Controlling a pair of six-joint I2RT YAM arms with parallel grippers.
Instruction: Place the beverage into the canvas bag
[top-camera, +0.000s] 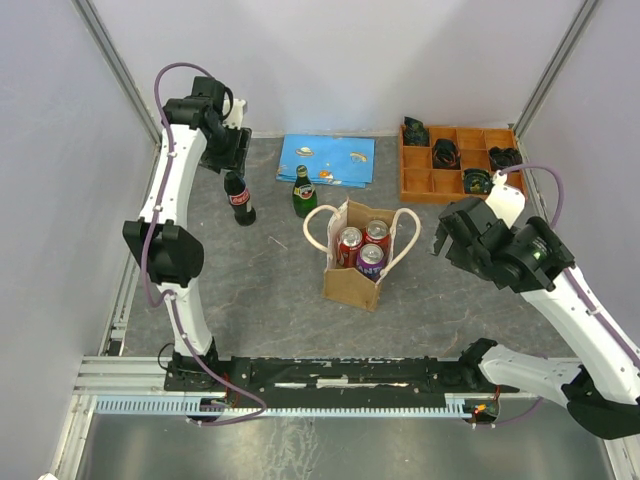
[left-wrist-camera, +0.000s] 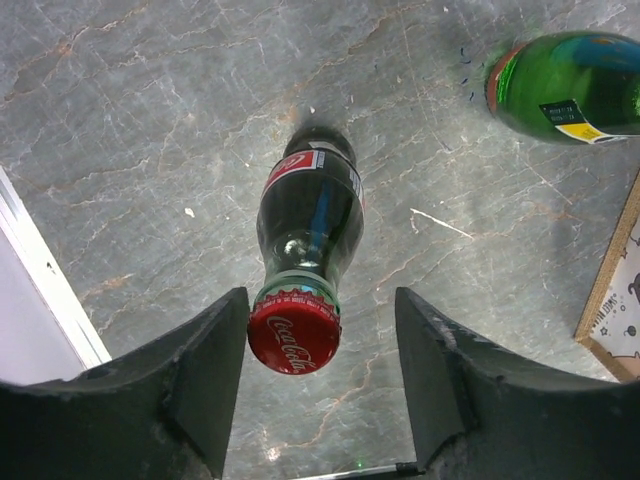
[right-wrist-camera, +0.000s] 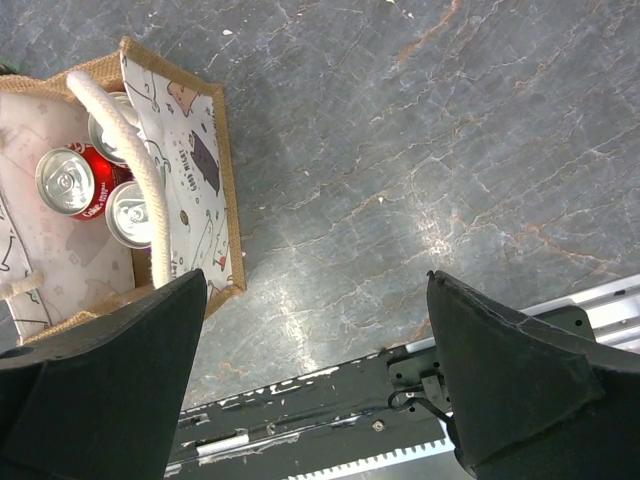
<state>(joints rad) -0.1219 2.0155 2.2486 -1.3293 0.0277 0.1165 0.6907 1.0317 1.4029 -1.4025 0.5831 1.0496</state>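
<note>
The robot's left gripper is pointing steeply down at the cola bottle's cap, so it should back away, level its fingers and take the cola bottle's neck (left-wrist-camera: 304, 283) from the front.
A dark cola bottle (top-camera: 238, 198) with a red cap stands upright at the back left. My left gripper (top-camera: 232, 168) hangs right over it. In the left wrist view the cap of the cola bottle (left-wrist-camera: 295, 330) sits between the fingers of the left gripper (left-wrist-camera: 320, 325), against the left one, with a gap to the right one. The tan canvas bag (top-camera: 352, 285) stands upright mid-table with cream handles and three cans inside. My right gripper (top-camera: 448, 238) hovers open to the right of the canvas bag (right-wrist-camera: 195, 170), and the right gripper (right-wrist-camera: 315, 340) holds nothing.
A green bottle (top-camera: 303, 192) stands between the cola bottle and the bag, and the green bottle (left-wrist-camera: 570, 85) also shows in the left wrist view. A blue printed sheet (top-camera: 327, 160) lies at the back. An orange compartment tray (top-camera: 420, 185) with dark items sits back right.
</note>
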